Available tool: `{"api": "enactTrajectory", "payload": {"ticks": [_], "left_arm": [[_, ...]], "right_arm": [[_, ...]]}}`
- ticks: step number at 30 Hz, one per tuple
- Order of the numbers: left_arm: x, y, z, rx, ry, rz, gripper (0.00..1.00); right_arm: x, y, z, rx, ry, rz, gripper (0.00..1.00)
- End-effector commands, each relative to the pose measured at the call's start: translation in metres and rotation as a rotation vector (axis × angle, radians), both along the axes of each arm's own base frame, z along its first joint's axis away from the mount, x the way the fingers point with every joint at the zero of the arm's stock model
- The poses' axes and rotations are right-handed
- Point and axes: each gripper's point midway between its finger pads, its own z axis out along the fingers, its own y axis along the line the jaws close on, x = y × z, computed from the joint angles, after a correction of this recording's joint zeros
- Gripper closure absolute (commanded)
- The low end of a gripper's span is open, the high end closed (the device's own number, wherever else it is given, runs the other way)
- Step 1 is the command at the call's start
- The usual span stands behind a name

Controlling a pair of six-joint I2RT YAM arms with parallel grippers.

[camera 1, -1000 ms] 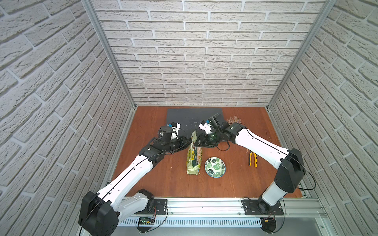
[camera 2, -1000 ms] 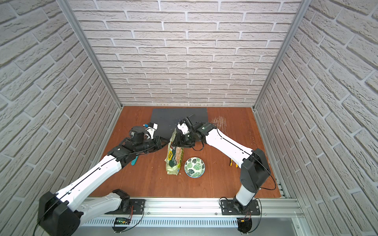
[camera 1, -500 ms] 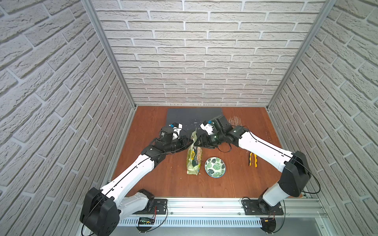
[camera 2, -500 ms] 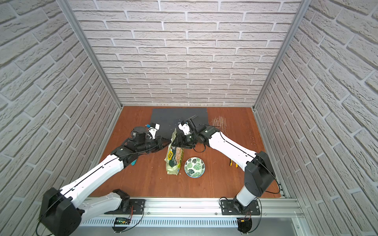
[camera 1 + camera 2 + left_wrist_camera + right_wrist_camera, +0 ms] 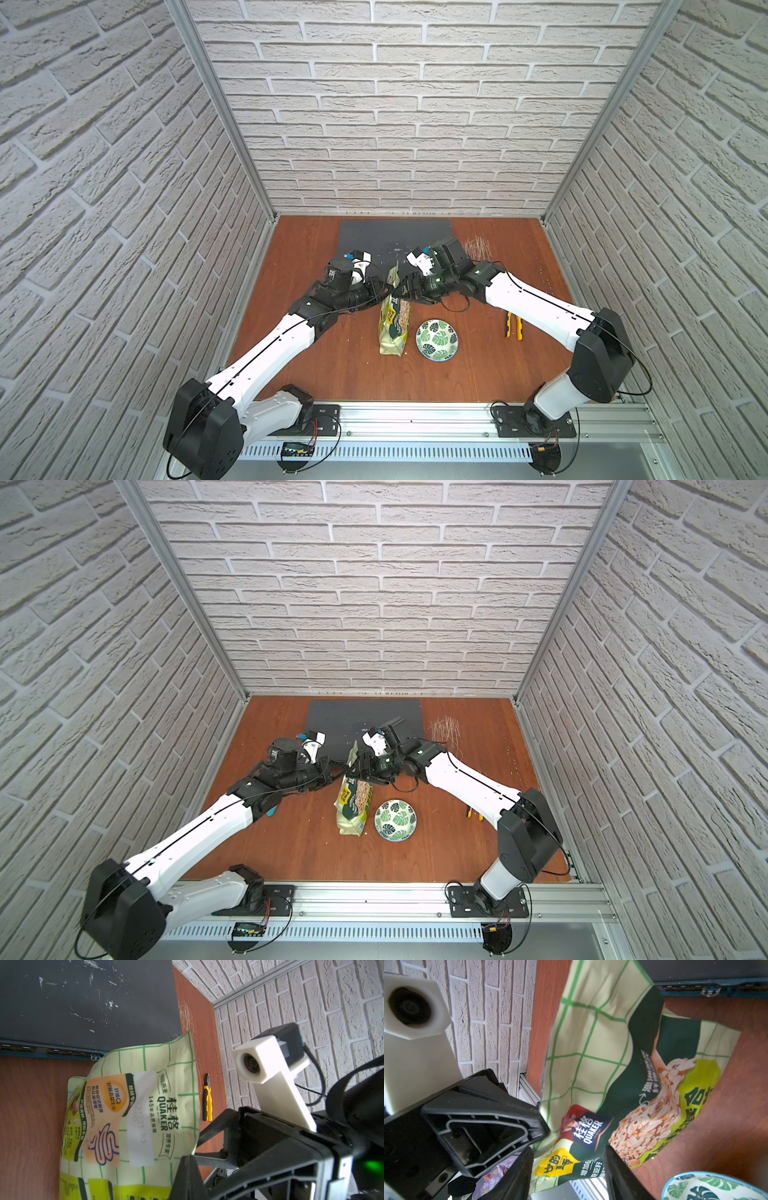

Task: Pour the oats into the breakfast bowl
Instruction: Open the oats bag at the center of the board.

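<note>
The oats pouch's top edges are shut, so my right gripper pinches the pouch's front edge (image 5: 551,1146) by the yellow label next, to pull its opening open before pouring.
The oats pouch (image 5: 392,322) (image 5: 353,804), light green with a grid print, stands upright mid-table, its top leaning toward the back. My left gripper (image 5: 387,291) (image 5: 344,767) comes in from the left and is shut on the pouch's upper edge; the left wrist view shows the pouch (image 5: 135,1109) pinched at that gripper's (image 5: 192,1156) tip. My right gripper (image 5: 402,287) (image 5: 362,766) stands open on the right of the pouch top. The right wrist view shows this gripper's (image 5: 568,1149) fingers apart before the pouch front (image 5: 612,1064). The leaf-patterned breakfast bowl (image 5: 437,339) (image 5: 395,819) (image 5: 716,1187) sits just right of the pouch.
A dark grey slab (image 5: 395,237) lies at the back behind both grippers. Yellow-and-black pliers (image 5: 513,326) (image 5: 207,1101) lie to the right under my right arm. A scatter of thin scratches marks the tabletop at the back right. Brick walls close in three sides.
My left gripper has closed on the pouch's upper edge. My right gripper's fingers have spread wider. The pouch and bowl stay where they were.
</note>
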Motion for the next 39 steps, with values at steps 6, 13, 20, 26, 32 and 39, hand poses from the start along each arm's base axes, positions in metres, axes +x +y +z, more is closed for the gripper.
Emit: {"api": "enactTrajectory", "payload": {"ticks": [6, 13, 20, 26, 32, 39], "left_arm": [[-0.001, 0.003, -0.015, 0.033, 0.024, 0.018, 1.0], [-0.001, 0.005, -0.014, 0.038, 0.022, 0.022, 1.0], [-0.001, 0.007, -0.013, 0.046, 0.019, 0.033, 1.0], [-0.001, 0.01, -0.01, 0.048, 0.011, 0.043, 1.0], [-0.002, 0.01, -0.009, 0.048, 0.009, 0.044, 1.0], [-0.002, 0.01, -0.009, 0.047, 0.01, 0.045, 1.0]], "right_arm": [[-0.008, 0.009, 0.016, 0.065, -0.026, 0.021, 0.41], [-0.009, 0.008, 0.001, 0.006, -0.018, 0.017, 0.47], [-0.008, 0.004, -0.004, -0.034, -0.026, 0.007, 0.64], [-0.007, 0.005, -0.005, -0.034, -0.022, 0.009, 0.71], [-0.003, 0.008, 0.021, 0.065, -0.069, -0.021, 0.52], [-0.007, 0.014, 0.02, 0.087, -0.053, -0.013, 0.47]]}}
